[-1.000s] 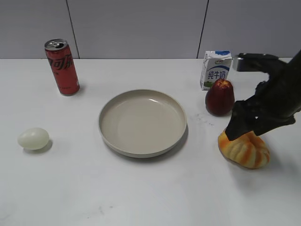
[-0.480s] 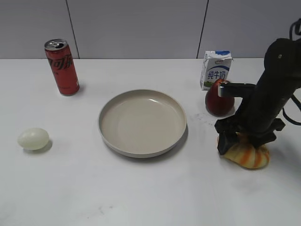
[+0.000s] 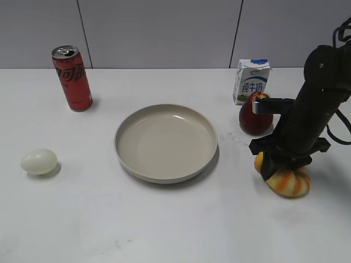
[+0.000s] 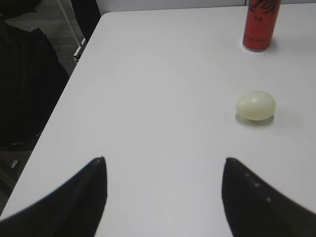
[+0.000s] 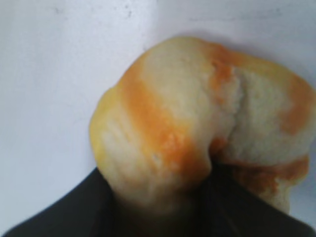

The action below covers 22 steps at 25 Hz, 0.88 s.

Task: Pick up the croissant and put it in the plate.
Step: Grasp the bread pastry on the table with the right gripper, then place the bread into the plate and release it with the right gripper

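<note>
Next, I let go of the croissant with my right gripper in the beige plate, just off its middle (image 3: 176,141) toward the apple.
The croissant (image 3: 289,182), striped orange and pale yellow, sits on the white table at the right, apart from the beige plate (image 3: 164,177) in the middle. My right gripper (image 3: 282,163) comes down on it from above and is shut on it, pinching it narrow. In the right wrist view the croissant (image 5: 187,113) fills the frame, with the right gripper (image 5: 158,197) dark around its lower part. My left gripper (image 4: 163,163) is open and empty over the table's left part. It does not show in the exterior view.
A dark red apple (image 3: 253,118) and a milk carton (image 3: 251,79) stand just behind the croissant. A red can (image 3: 72,78) stands at the back left and a pale egg (image 3: 39,161) lies at the left; both show in the left wrist view, egg (image 4: 255,105), can (image 4: 260,24).
My right arm swung upright over the croissant and its jaws closed on it. The croissant is now squeezed narrower and taller. Nothing else moved.
</note>
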Available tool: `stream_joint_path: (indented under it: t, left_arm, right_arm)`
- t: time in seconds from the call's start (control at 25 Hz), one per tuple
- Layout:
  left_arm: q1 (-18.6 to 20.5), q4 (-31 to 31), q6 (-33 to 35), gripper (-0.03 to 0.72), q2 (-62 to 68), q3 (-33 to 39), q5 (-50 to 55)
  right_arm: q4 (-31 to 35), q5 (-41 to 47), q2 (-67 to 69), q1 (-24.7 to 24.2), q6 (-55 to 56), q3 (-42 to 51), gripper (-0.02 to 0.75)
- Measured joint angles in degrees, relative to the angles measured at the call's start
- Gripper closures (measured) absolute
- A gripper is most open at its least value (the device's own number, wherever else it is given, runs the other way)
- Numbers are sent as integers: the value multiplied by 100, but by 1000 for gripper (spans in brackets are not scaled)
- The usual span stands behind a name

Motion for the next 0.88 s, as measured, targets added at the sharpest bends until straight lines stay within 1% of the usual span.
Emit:
stream_joint_path:
  t: [0.12, 0.24, 0.36, 0.48, 0.64, 0.76, 0.88]
  left_arm:
    - [0, 0, 0, 137, 0, 0, 0]
    - [0, 0, 0, 137, 0, 0, 0]
    - [0, 0, 0, 137, 0, 0, 0]
    - [0, 0, 0, 137, 0, 0, 0]
    - [0, 0, 0, 137, 0, 0, 0]
    - [0, 0, 0, 137, 0, 0, 0]
    - [0, 0, 0, 137, 0, 0, 0]
  right_arm:
    - [-72, 253, -37, 5, 0, -138, 481]
    - [-289, 733, -242, 52, 4, -401, 481]
    - [-449, 1125, -576, 215, 4, -807, 484]
    - [-600, 1442, -768, 627, -5, -1360, 484]
    - [-643, 1547, -713, 1414, -126, -2274, 484]
    - [-637, 1516, -459, 1937, -226, -2938, 484]
    - [-624, 1504, 55, 2265, -245, -3582, 484]
